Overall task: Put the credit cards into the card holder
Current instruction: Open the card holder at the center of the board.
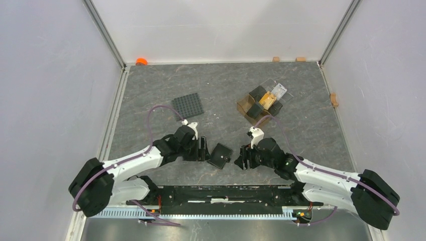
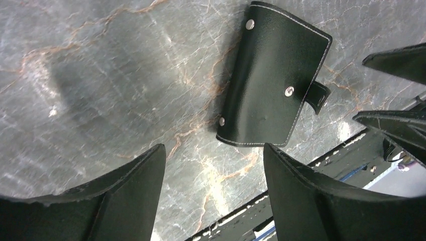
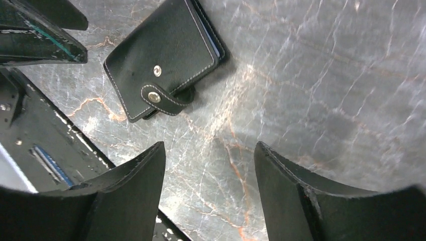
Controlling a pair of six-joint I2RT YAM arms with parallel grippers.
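The cover of the card holder lies shut with its strap unsnapped, so the robot's right gripper will pinch the strap (image 3: 170, 103) while the left gripper opens the cover.
The card holder (image 1: 220, 155) is a small black wallet lying closed on the table between the two grippers; it also shows in the left wrist view (image 2: 271, 75) and in the right wrist view (image 3: 163, 55), where its strap tab is unfastened. My left gripper (image 1: 203, 149) is open and empty just left of it (image 2: 213, 150). My right gripper (image 1: 243, 156) is open and empty just right of it (image 3: 208, 148). Tan-orange and whitish credit cards (image 1: 271, 96) sit in a clear tray at the back right.
A brown translucent compartment box (image 1: 257, 103) stands under the clear tray. A black gridded mat (image 1: 188, 105) lies at the back left. An orange object (image 1: 141, 61) sits at the far wall. The black rail (image 1: 226, 193) runs along the near edge.
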